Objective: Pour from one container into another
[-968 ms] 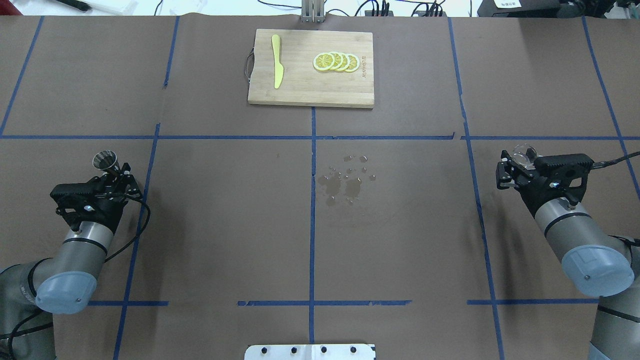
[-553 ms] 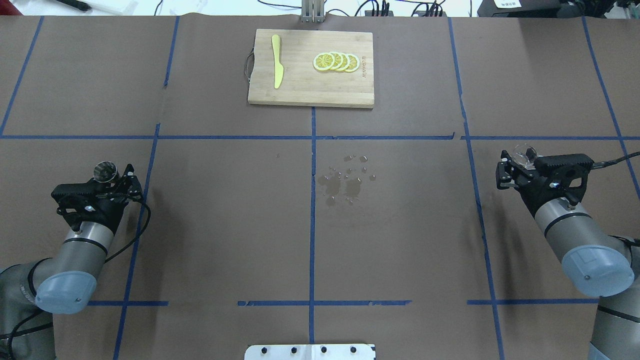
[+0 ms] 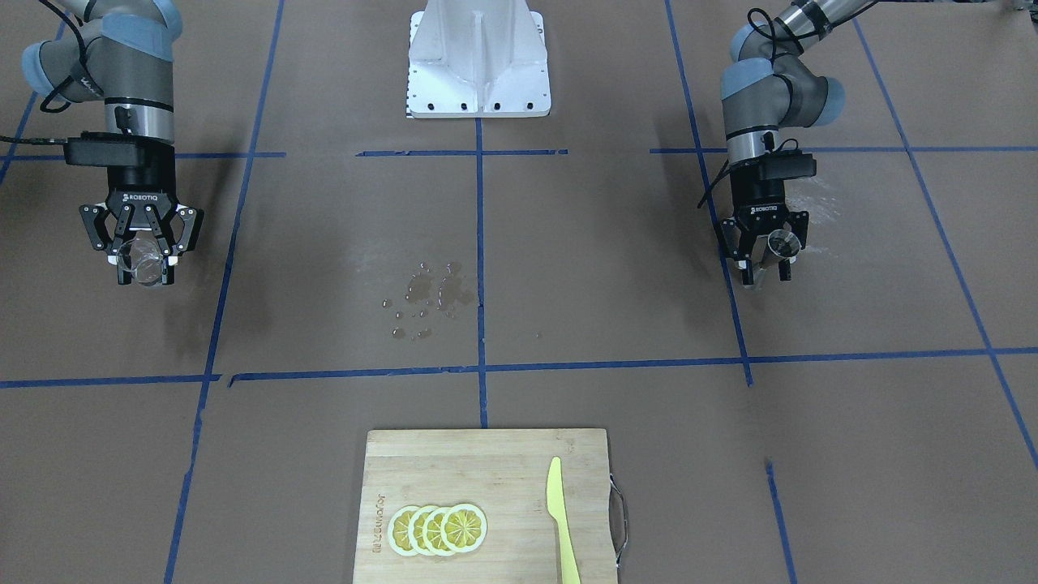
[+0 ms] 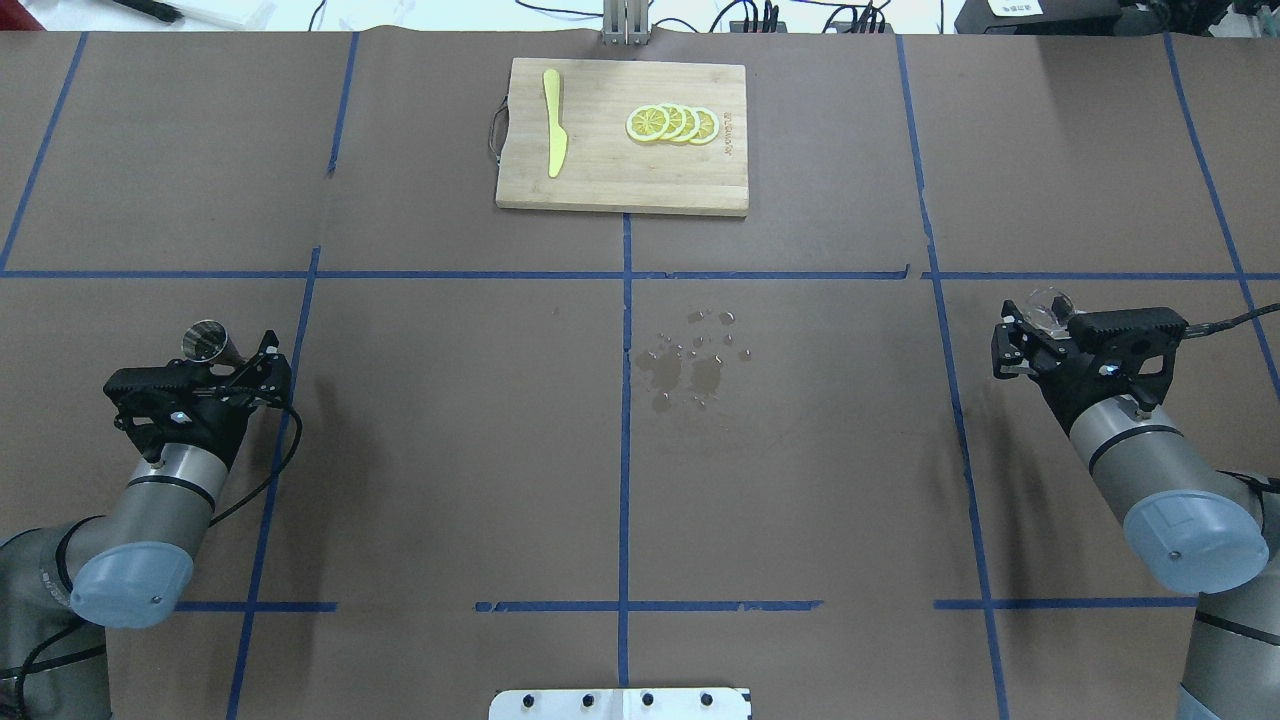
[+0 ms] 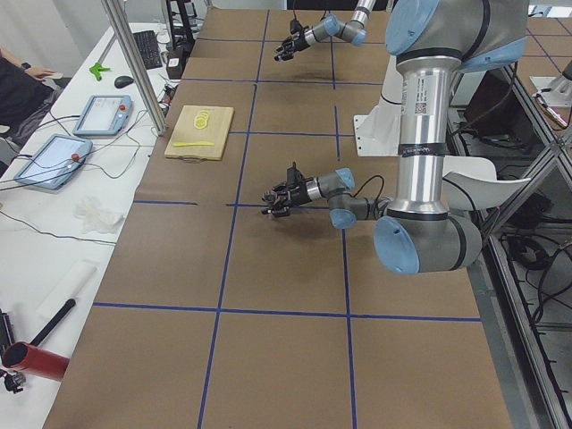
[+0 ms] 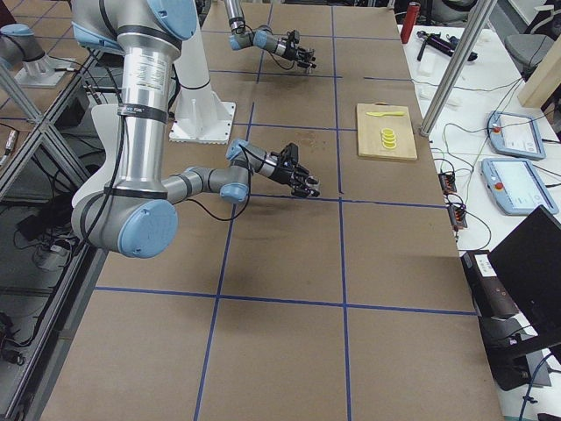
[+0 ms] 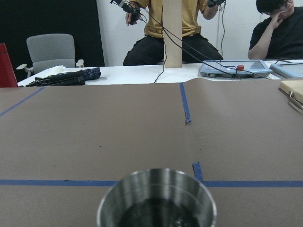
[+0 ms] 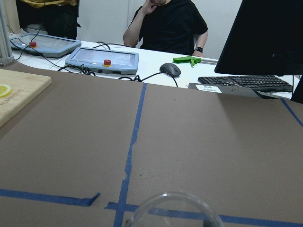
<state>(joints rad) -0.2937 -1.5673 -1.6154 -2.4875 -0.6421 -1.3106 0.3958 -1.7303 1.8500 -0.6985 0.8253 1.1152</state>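
Observation:
Next, my right gripper releases the clear glass close beside the long blue tape line [image 3: 200,263], facing away from the droplets.
My left gripper [image 4: 240,358] is open around the grey steel jigger [image 4: 205,342], which stands upright on the table's left side. It shows at the right of the front-facing view, gripper [image 3: 766,261] and jigger [image 3: 782,242]. In the left wrist view the jigger's rim [image 7: 156,196] fills the bottom edge, with dark wet inside. My right gripper [image 4: 1025,335] is shut on the small clear glass [image 4: 1048,308] at the table's right side. The front-facing view shows that glass [image 3: 139,261] between the gripper's fingers, and its rim [image 8: 173,208] shows in the right wrist view.
Spilled droplets [image 4: 690,360] wet the brown paper at the table's middle. A wooden cutting board [image 4: 620,180] at the far centre carries lemon slices [image 4: 672,123] and a yellow knife [image 4: 553,135]. People sit beyond the far edge.
My left gripper has stayed about where it was and opened, letting go of the jigger. The right arm and the glass have stayed where they were.

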